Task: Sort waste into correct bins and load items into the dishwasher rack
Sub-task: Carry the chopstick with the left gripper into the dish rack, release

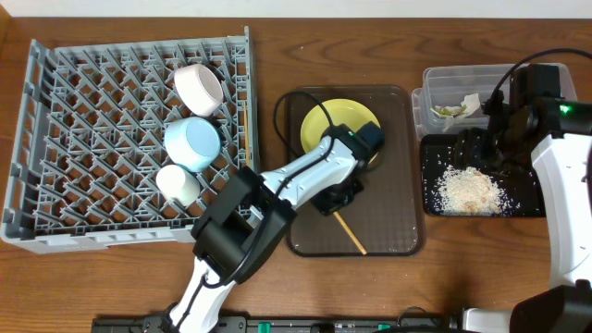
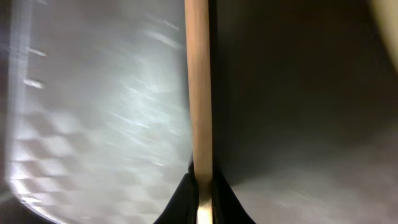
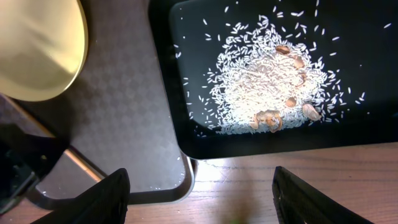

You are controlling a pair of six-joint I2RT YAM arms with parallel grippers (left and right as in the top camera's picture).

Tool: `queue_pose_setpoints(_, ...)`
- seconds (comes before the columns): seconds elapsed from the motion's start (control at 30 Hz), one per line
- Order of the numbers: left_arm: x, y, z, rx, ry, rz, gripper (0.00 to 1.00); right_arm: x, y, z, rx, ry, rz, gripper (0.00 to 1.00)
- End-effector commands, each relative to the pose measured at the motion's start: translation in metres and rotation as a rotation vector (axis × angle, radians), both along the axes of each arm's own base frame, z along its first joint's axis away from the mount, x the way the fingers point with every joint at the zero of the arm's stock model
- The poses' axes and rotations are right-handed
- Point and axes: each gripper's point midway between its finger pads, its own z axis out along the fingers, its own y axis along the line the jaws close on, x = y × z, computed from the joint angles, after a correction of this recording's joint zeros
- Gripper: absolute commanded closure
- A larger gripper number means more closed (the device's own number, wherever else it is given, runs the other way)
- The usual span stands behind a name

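Note:
Next, I let go of the wooden chopstick with my left gripper between the light blue bowl and the dishwasher rack's side (image 1: 237,172). The chopstick is now low over the brown tray.
The grey dishwasher rack (image 1: 83,139) at the left holds the white bowl (image 1: 199,88), the light blue bowl (image 1: 192,143) and the white cup (image 1: 178,185). The yellow plate (image 1: 335,125) lies on the brown serving tray (image 1: 398,236). My left gripper (image 1: 340,199) is low over that tray, shut on a wooden chopstick (image 1: 351,236); the stick (image 2: 199,93) runs out from between the jaws (image 2: 204,202). I see two chopsticks, one of them in the rack. My right gripper (image 3: 199,205) is open and empty, up over the black tray (image 1: 527,199). That tray holds the rice scraps (image 1: 470,190). The wrapper (image 1: 450,111) lies in the clear tub (image 1: 430,83).
The brown tray's corner (image 3: 180,186) nearly touches the black tray (image 3: 186,74). The rice pile (image 3: 261,87) has a few brownish bits in it. The plate's edge (image 3: 37,50) shows in the right wrist view. Bare wood lies in front of the trays.

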Motion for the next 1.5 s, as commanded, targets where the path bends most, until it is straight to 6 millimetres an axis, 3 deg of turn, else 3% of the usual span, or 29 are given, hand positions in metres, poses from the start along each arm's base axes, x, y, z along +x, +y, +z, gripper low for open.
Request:
queue_pose_setpoints(0.0, -0.014, 0.024, -0.019, 0.093, 0.075, -0.074, 0.92, 0.000, 0.000, 0.001, 0.002, -0.003, 0.007, 0.29)
queue_pose_setpoints(0.3, -0.005, 0.030, 0.017, 0.075, -0.005, -0.166, 0.94, 0.000, 0.000, 0.001, 0.001, -0.004, 0.015, 0.29)
queue_pose_setpoints(0.43, 0.007, 0.043, 0.048, 0.119, -0.112, -0.195, 0.94, 0.000, 0.000, 0.001, 0.001, -0.004, 0.015, 0.29)
queue_pose_setpoints(0.67, 0.035, 0.061, 0.112, 0.136, -0.332, -0.417, 0.94, 0.001, -0.001, 0.001, 0.000, -0.007, 0.015, 0.29)
queue_pose_setpoints(0.8, 0.059, 0.092, 0.148, 0.207, -0.433, -0.556, 0.94, 0.001, -0.001, 0.001, 0.000, -0.007, 0.015, 0.29)
queue_pose_setpoints(0.9, 0.075, 0.119, 0.164, 0.265, -0.460, -0.646, 0.91, 0.001, -0.001, 0.001, 0.000, -0.007, 0.015, 0.29)
queue_pose_setpoints(0.97, 0.086, 0.140, 0.169, 0.291, -0.457, -0.664, 0.91, 0.001, 0.000, 0.001, 0.001, -0.007, 0.015, 0.29)
queue_pose_setpoints(1.17, 0.118, 0.200, 0.170, 0.311, -0.473, -0.483, 0.91, 0.001, 0.000, 0.001, 0.001, -0.006, 0.015, 0.29)
queue_pose_setpoints(1.47, 0.143, 0.204, 0.160, 0.084, -0.524, -0.434, 0.92, 0.001, 0.000, 0.001, 0.001, -0.007, 0.015, 0.29)
